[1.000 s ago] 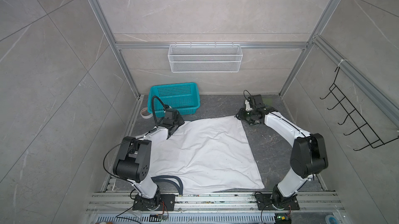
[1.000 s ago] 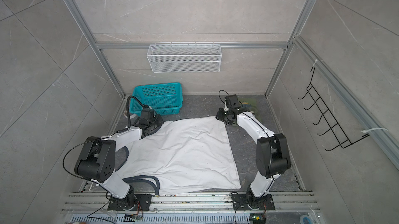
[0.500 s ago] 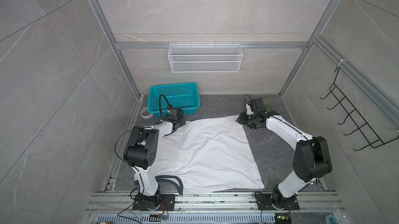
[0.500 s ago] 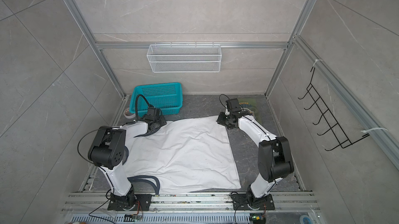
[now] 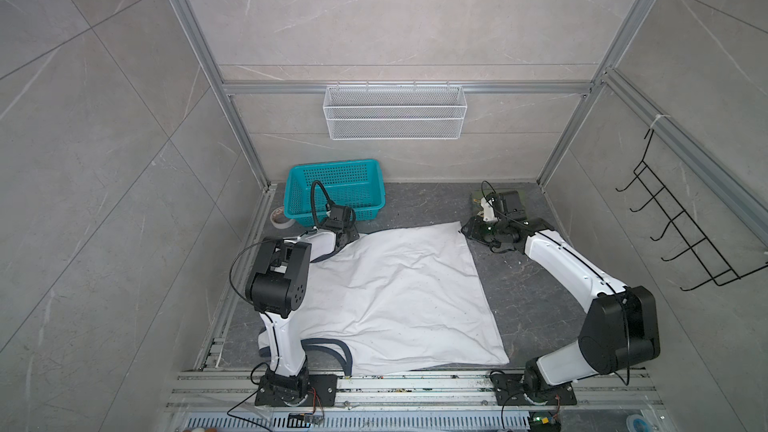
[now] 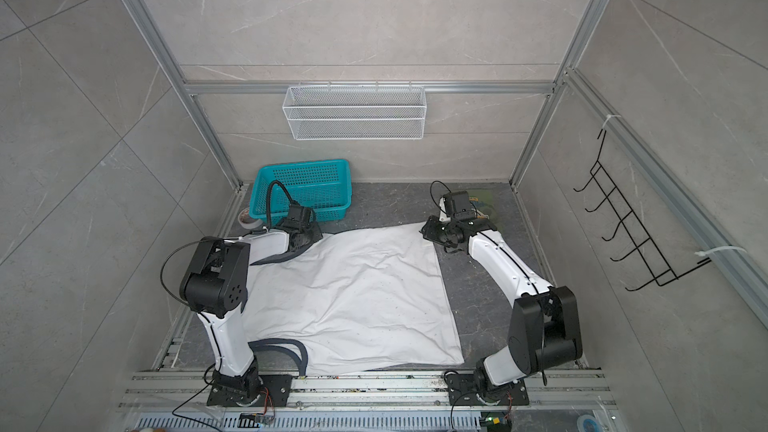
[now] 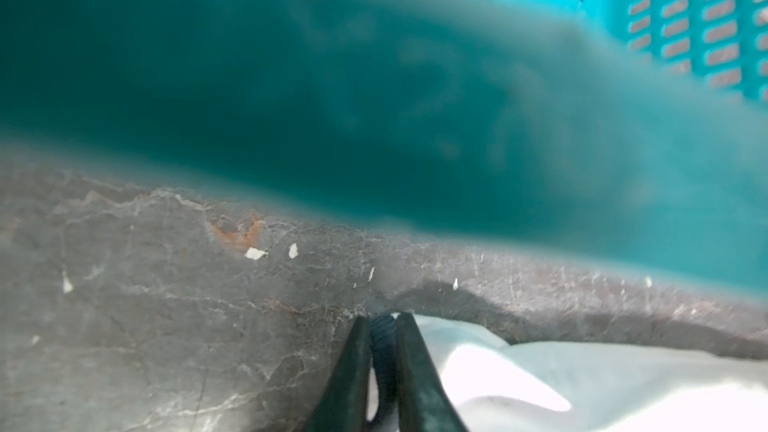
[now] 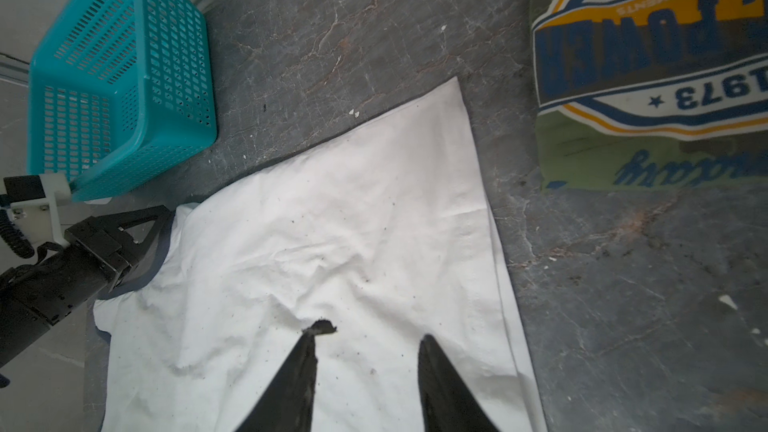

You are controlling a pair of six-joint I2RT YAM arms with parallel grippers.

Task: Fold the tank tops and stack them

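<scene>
Only the far end of the navy trim is in my left gripper, so it should open and grab the trim farther point(image 8: 163, 251) along the armhole before folding.
The white tank top point(image 5: 395, 284) point(image 6: 353, 284) lies spread flat on the dark table, its navy-trimmed openings point(image 5: 332, 346) toward the front left. My left gripper point(image 5: 348, 235) point(image 7: 383, 321) is at its far left corner, shut on a strip of the navy trim, close to the basket. The right gripper point(image 5: 467, 231) point(image 8: 370, 336) hovers open over the cloth's far right corner point(image 8: 353, 222), with nothing between its fingers. The olive green tank top point(image 8: 648, 76) point(image 6: 486, 197) lies folded at the back right, graphic side up.
A teal basket point(image 5: 336, 188) point(image 8: 116, 76) stands at the back left, with a tape roll point(image 5: 280, 217) beside it. A white wire basket point(image 5: 395, 118) hangs on the back wall and a black hook rack point(image 5: 681, 234) on the right wall.
The left arm's elbow has risen and swung toward the middle, while its gripper stayed at the cloth's far left corner. The right gripper has barely shifted.
</scene>
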